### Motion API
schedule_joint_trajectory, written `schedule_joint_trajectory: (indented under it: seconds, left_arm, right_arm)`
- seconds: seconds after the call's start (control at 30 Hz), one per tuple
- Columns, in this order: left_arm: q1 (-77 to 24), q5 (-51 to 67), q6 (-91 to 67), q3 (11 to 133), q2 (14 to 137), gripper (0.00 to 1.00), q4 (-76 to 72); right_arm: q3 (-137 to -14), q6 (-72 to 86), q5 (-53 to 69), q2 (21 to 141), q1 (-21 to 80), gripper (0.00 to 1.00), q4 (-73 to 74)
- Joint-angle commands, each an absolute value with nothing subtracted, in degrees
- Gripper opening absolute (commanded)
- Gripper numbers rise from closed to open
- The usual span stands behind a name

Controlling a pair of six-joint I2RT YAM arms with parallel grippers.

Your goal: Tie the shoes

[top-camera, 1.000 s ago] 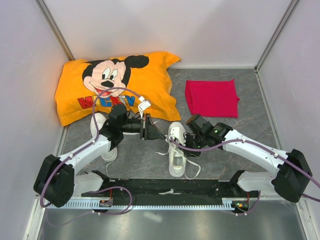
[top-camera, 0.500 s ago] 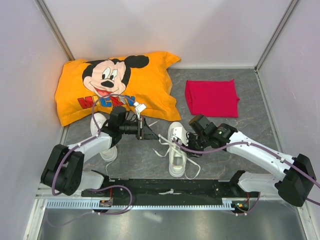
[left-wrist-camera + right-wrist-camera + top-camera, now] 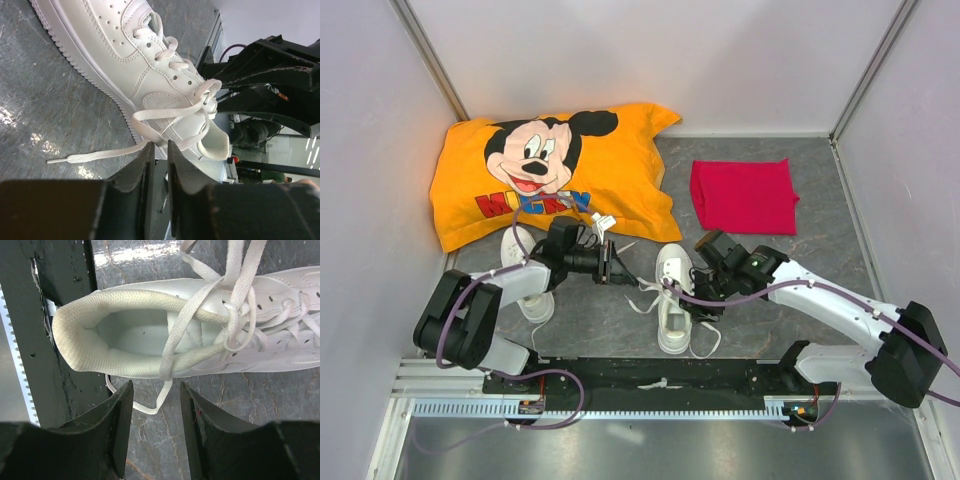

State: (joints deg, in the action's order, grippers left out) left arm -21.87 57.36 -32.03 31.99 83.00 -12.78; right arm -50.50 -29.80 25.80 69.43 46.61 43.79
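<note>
The white lace hangs loose over the shoe's heel collar, so next my right gripper pinches it at the collar's edge (image 3: 166, 371) and lifts it into a loop before tying.
One white shoe (image 3: 672, 312) lies in the middle of the table, heel toward the arms, its laces loose. My left gripper (image 3: 613, 270) is just left of it and starting to open, letting go of a loop of its white lace (image 3: 165, 114) at the fingertips (image 3: 159, 146), with the shoe's side (image 3: 125, 45) beyond. My right gripper (image 3: 698, 295) is at the shoe's right side, open. In the right wrist view it (image 3: 156, 395) straddles a slack lace loop (image 3: 172, 355) hanging over the heel collar (image 3: 130, 335) without gripping it. The second shoe (image 3: 537, 305) lies under my left arm, partly hidden, its toe and heel showing.
An orange Mickey Mouse pillow (image 3: 550, 170) lies at the back left and a folded red cloth (image 3: 743, 195) at the back right. The black base rail (image 3: 650, 375) runs along the near edge, close to the shoe's heel. Walls close in on three sides.
My left gripper has drawn back slightly to the left with the lace, and its forearm has dropped lower. The right gripper has barely shifted beside the shoe.
</note>
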Motion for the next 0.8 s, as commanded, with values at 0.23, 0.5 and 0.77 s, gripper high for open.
schedule_joint_trajectory:
  seconds: [0.23, 0.5, 0.77]
  left_arm:
    - [-21.45, 60.56, -28.48, 31.12, 70.94, 0.48, -14.59]
    - [-20.65, 58.89, -28.83, 27.69, 63.37, 0.50, -15.12]
    - [-19.08, 55.55, -27.69, 27.25, 62.32, 0.52, -12.48]
  right_arm:
    - [-48.25, -32.34, 27.16, 69.26, 46.41, 0.46, 39.56]
    - [-46.32, -32.70, 27.42, 69.52, 46.49, 0.41, 36.83]
    - [-46.49, -32.43, 26.81, 68.38, 46.23, 0.12, 36.30]
